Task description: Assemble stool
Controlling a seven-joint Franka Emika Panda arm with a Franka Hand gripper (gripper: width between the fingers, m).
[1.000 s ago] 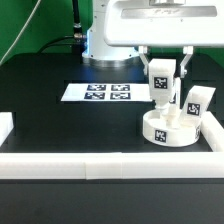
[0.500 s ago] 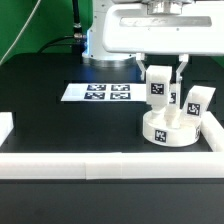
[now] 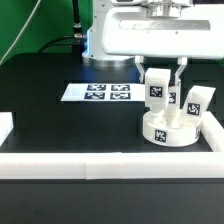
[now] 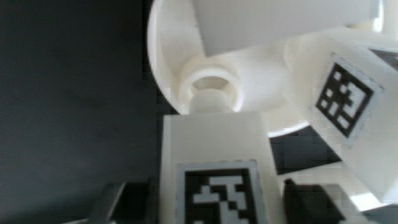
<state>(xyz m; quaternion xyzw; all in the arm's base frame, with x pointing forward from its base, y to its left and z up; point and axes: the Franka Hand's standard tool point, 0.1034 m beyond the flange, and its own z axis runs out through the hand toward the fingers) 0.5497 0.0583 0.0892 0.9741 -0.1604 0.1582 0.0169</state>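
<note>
Next, I let go of the white leg with my gripper when it is upright in the empty round hole of the white seat (image 3: pixel 158 122) (image 4: pixel 212 83).
The round white seat (image 3: pixel 170 128) lies flat by the right rail, a tag on its side. My gripper (image 3: pixel 160 72) is shut on a white block leg (image 3: pixel 157 89) and holds it upright just above the seat's left part. In the wrist view that leg (image 4: pixel 217 170) fills the middle, its tag facing the camera, with dark fingers (image 4: pixel 121 200) on both sides. Its far end is over a round hole (image 4: pixel 212 85) in the seat (image 4: pixel 187 40). A second tagged leg (image 3: pixel 195 103) stands at the seat's right side and shows in the wrist view (image 4: pixel 350 95). A third leg (image 3: pixel 174 97) shows behind the held one.
The marker board (image 3: pixel 97 93) lies flat left of the seat. White border rails run along the front (image 3: pixel 110 165), the right (image 3: pixel 212 130) and the left edge (image 3: pixel 5 125). The arm's white base (image 3: pixel 100 40) stands at the back.
The gripper and the held leg have shifted slightly to the exterior view's left and a little down over the seat. The other parts have not moved.
</note>
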